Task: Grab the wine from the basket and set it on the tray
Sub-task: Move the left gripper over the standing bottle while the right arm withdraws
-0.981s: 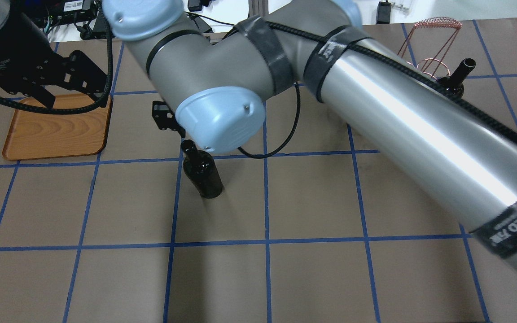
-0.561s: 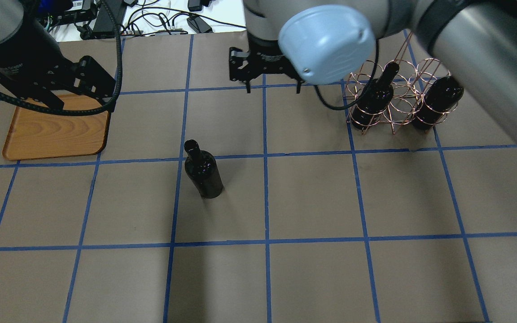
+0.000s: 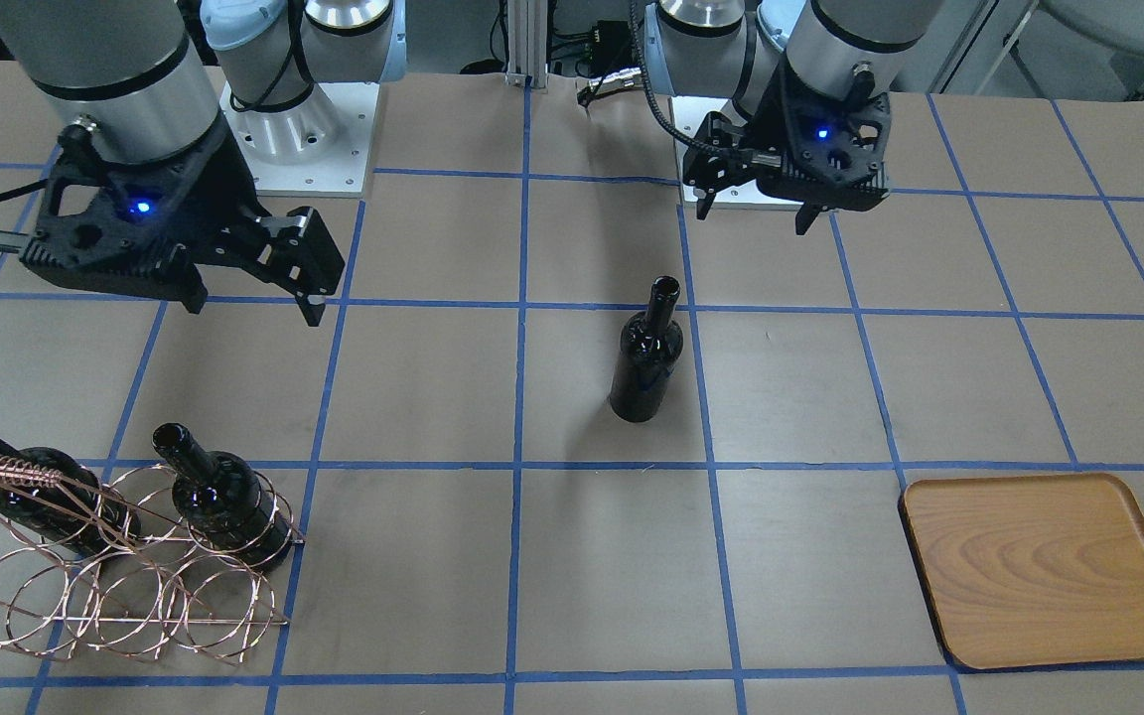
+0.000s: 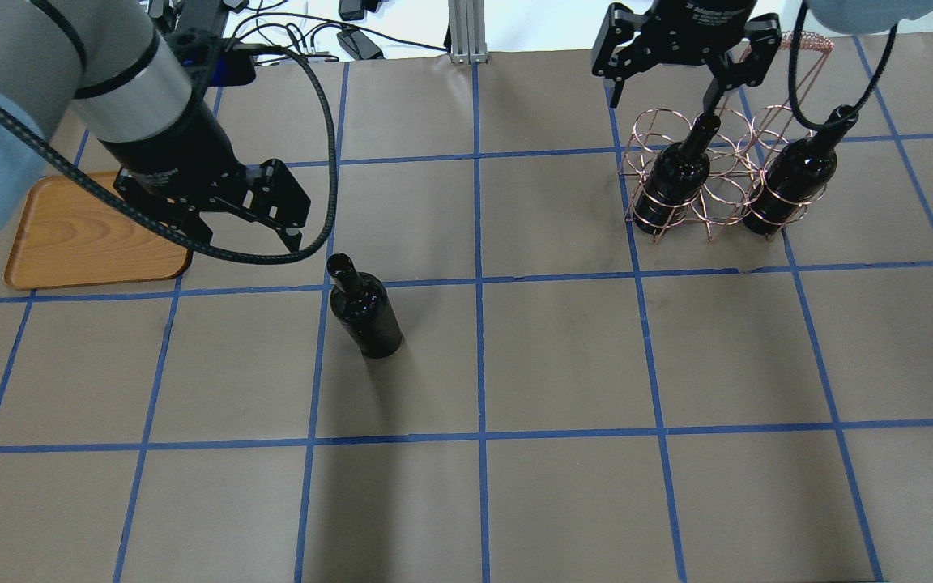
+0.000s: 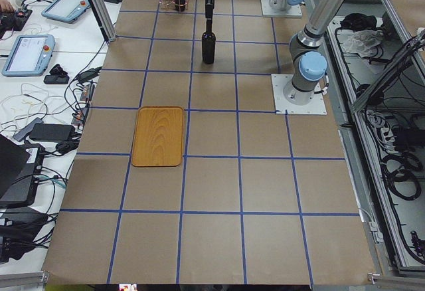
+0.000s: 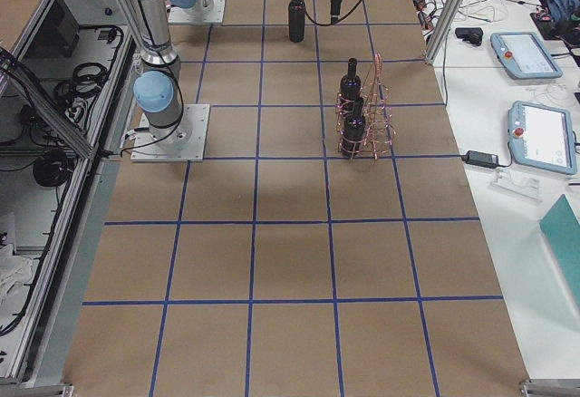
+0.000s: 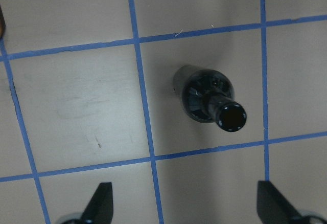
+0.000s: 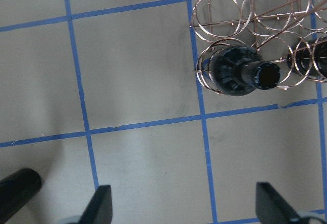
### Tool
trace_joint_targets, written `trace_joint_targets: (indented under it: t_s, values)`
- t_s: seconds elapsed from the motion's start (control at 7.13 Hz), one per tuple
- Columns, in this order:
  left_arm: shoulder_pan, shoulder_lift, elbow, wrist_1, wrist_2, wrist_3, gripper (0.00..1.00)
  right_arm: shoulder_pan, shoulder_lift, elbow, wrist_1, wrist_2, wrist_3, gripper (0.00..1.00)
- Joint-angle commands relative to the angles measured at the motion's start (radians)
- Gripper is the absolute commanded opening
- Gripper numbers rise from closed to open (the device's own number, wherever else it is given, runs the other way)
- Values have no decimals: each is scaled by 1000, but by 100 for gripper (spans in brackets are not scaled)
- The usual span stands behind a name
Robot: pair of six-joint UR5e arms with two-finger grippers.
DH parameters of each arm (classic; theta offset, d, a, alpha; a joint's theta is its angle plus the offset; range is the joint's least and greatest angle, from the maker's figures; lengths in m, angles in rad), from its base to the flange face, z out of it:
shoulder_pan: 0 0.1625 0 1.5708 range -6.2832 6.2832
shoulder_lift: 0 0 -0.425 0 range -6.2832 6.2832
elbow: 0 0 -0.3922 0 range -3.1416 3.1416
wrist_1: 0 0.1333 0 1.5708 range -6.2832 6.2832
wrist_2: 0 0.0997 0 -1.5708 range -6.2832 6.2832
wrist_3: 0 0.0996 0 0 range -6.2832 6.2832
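The neck of the wine bottle (image 3: 660,305) (image 7: 223,109) standing outside the basket is the next place for my left gripper to go and close.
One wine bottle (image 4: 365,312) stands upright on the table mat, outside the basket; it also shows in the front view (image 3: 643,357) and from above in the left wrist view (image 7: 212,101). My left gripper (image 4: 248,235) is open and empty, just left of and behind this bottle, between it and the wooden tray (image 4: 86,243). The copper wire basket (image 4: 713,174) at the back right holds two more bottles (image 4: 677,174) (image 4: 790,182). My right gripper (image 4: 661,101) is open and empty, above the basket's left side. In the right wrist view the nearer basket bottle (image 8: 240,73) lies ahead of the open fingers.
Blue tape lines grid the brown mat. The tray (image 3: 1044,566) carries nothing. Both robot bases (image 3: 284,129) stand at the table's back edge. Cables and tablets lie beyond the far edge (image 4: 288,32).
My right arm swung away from the standing bottle to the right, over the basket. My left gripper moved from above the tray towards the standing bottle. The bottle stayed put.
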Motion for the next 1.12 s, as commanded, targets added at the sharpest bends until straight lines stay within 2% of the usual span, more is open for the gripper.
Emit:
trace_joint_targets:
  t_s: [0.0, 0.28, 0.98]
  values:
    - [-30, -21, -76, 139, -3, -6, 100, -20, -9, 1, 7, -54, -70, 100]
    - [-37, -30, -104, 143, -9, -6, 100, -7, -36, 1, 7, -31, -81, 100]
    - [-86, -86, -118, 162, -6, -80, 100, 5, -84, 20, 40, -46, -93, 100]
